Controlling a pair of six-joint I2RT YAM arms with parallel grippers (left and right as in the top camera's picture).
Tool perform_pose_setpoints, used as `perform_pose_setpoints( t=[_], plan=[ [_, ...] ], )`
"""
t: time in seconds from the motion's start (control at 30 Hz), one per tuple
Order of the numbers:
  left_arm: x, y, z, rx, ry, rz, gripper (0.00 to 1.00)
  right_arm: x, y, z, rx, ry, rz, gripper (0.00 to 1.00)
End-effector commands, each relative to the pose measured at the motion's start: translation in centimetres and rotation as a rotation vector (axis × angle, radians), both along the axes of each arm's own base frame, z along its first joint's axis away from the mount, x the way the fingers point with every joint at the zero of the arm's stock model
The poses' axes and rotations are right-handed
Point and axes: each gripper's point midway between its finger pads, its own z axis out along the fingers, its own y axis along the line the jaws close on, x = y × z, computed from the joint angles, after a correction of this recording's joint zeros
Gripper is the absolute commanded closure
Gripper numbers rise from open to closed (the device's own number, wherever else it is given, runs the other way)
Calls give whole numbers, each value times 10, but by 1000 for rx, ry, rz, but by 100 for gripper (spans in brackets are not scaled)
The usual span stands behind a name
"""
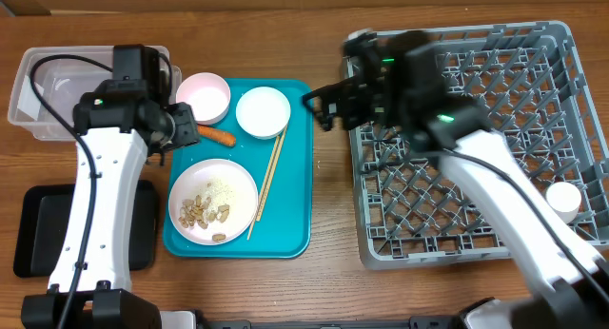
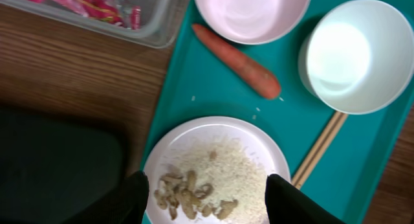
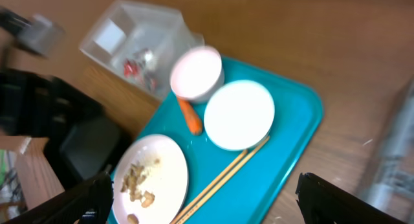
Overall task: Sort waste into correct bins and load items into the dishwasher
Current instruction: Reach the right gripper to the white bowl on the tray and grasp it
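I should next use my right gripper to grab the rim of the white bowl by the chopsticks, on its side (image 1: 288, 114) (image 3: 270, 126) that faces the grey rack.
On the teal tray (image 1: 295, 177) lie an orange carrot (image 1: 216, 135), a pink bowl, a white bowl (image 1: 204, 97) (image 1: 263, 111), wooden chopsticks (image 1: 266, 182) and a plate (image 1: 213, 202) with peanuts and rice. My left gripper (image 1: 166, 129) is open and empty, above the tray's left edge by the carrot; its fingers frame the plate (image 2: 217, 166) in the left wrist view. The red wrapper (image 2: 84, 4) lies in the clear tub (image 1: 48, 91). My right gripper (image 1: 328, 106) is open and empty, between the tray and the grey rack (image 1: 476, 139). A small white cup (image 1: 563, 201) sits in the rack.
The black tray (image 1: 38, 234) lies at the front left, partly under my left arm. The rack fills the right side of the wooden table. The carrot (image 3: 190, 117) and chopsticks (image 3: 226, 175) also show in the right wrist view.
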Motion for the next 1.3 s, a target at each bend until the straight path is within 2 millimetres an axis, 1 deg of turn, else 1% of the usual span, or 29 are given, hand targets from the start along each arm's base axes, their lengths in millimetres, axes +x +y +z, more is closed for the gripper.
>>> perform_pose_setpoints(
  t=[0.0, 0.03, 0.07, 0.13, 0.17, 0.2, 0.23, 0.27, 0.33, 0.4, 0.47, 0.53, 0.57, 0.67, 0.73, 0.8, 1.0, 1.03, 1.07, 1.1, 1.17, 1.2, 1.27],
  plan=[
    [-8, 29, 22, 53, -57, 61, 39, 22, 16, -14, -89, 1, -75, 4],
    [-11, 39, 25, 55, -65, 93, 39, 33, 24, -22, -134, -6, -95, 4],
    [-14, 45, 27, 55, -68, 113, 38, 41, 28, -24, -161, -19, -116, 5],
    [-19, 57, 30, 57, -71, 148, 37, 60, 27, -22, -207, -62, -176, 5],
    [-22, 61, 30, 57, -68, 163, 37, 70, 27, -16, -217, -92, -202, 5],
    [-25, 67, 30, 57, -62, 182, 36, 87, 32, 2, -206, -147, -211, 4],
    [-26, 69, 29, 57, -60, 189, 36, 96, 34, 13, -193, -178, -213, 4],
    [-26, 70, 29, 57, -60, 192, 36, 104, 38, 19, -180, -195, -217, 3],
    [-26, 70, 30, 58, -61, 192, 36, 108, 43, 16, -170, -194, -209, 3],
    [-26, 70, 30, 58, -61, 192, 36, 108, 45, -1, -174, -141, -215, 3],
    [-26, 70, 30, 58, -62, 192, 36, 107, 44, -28, -206, -72, -221, 6],
    [-26, 70, 30, 58, -63, 192, 35, 101, 46, -59, -255, 0, -209, 14],
    [-26, 70, 30, 58, -63, 192, 35, 99, 47, -82, -279, 55, -215, 18],
    [-26, 70, 30, 58, -63, 192, 35, 96, 51, -111, -290, 128, -217, 27],
    [-26, 70, 30, 58, -63, 192, 35, 92, 55, -125, -282, 172, -205, 34],
    [-26, 70, 30, 58, -63, 192, 35, 86, 63, -135, -275, 204, -172, 39],
    [-26, 70, 30, 57, -62, 192, 35, 65, 79, -176, -333, 275, -124, 41],
    [-26, 70, 30, 57, -62, 192, 35, 65, 79, -178, -335, 277, -123, 43],
    [-26, 70, 30, 57, -62, 192, 35, 62, 81, -183, -344, 283, -119, 50],
    [-26, 70, 30, 56, -62, 192, 35, 63, 79, -184, -351, 284, -128, 55],
    [-26, 69, 29, 50, -63, 190, 35, 67, 73, -185, -370, 274, -170, 60],
    [-26, 69, 29, 50, -63, 190, 35, 69, 70, -185, -377, 271, -179, 65],
    [-26, 69, 29, 50, -62, 189, 35, 70, 66, -186, -383, 278, -185, 66]
  ],
)
